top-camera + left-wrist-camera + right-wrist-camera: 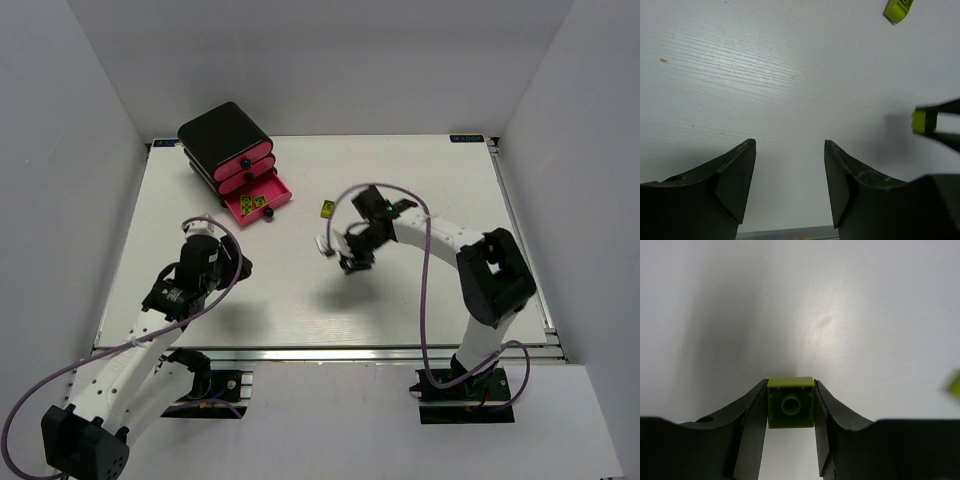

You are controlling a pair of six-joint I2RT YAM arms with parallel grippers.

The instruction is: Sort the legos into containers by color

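Observation:
Next, my right gripper releases the lime yellow-green lego, now held above the table, once it is over the empty end of the open lowest pink drawer (278,190).
My right gripper (790,390) is shut on a lime yellow-green lego (790,403), held above the table with its hollow underside toward the camera; the held lego also shows in the left wrist view (919,121). In the top view the right gripper (352,262) hangs over mid-table. Another lime lego (328,209) lies on the table behind it, also in the left wrist view (898,9). The black cabinet (224,138) stands at the back left, its lowest pink drawer (283,196) pulled out with lime legos (252,204) in it. My left gripper (789,145) is open and empty, at the left (231,262).
The two upper pink drawers (240,165) are shut, with black knobs. A black knob sits on the open drawer's front. A small white piece (321,244) of the right arm shows left of its gripper. White walls enclose the table.

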